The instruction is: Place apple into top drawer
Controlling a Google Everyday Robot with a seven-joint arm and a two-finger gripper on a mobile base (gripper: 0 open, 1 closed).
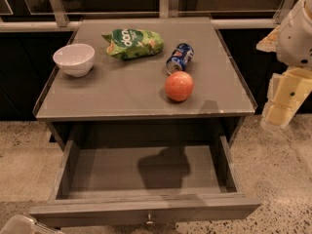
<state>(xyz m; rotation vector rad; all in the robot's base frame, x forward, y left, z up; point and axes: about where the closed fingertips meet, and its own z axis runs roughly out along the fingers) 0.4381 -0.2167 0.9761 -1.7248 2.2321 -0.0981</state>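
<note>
Next, my gripper should go to the sides of the apple (179, 86) in front of the blue soda can and close there.
The orange-red apple (179, 86) sits on the grey cabinet top (122, 94), right of centre and near the front edge. The top drawer (146, 209) is pulled out below it, and its grey inside holds nothing but a shadow. A small metal knob (149, 223) is on its front panel. My gripper (282, 104), with cream-coloured parts, hangs at the right edge of the view, to the right of the cabinet and apart from the apple. It holds nothing that I can see.
A blue soda can (179, 57) lies on its side just behind the apple. A green snack bag (132, 43) lies at the back centre and a white bowl (74, 59) stands at the left. Speckled floor surrounds the cabinet.
</note>
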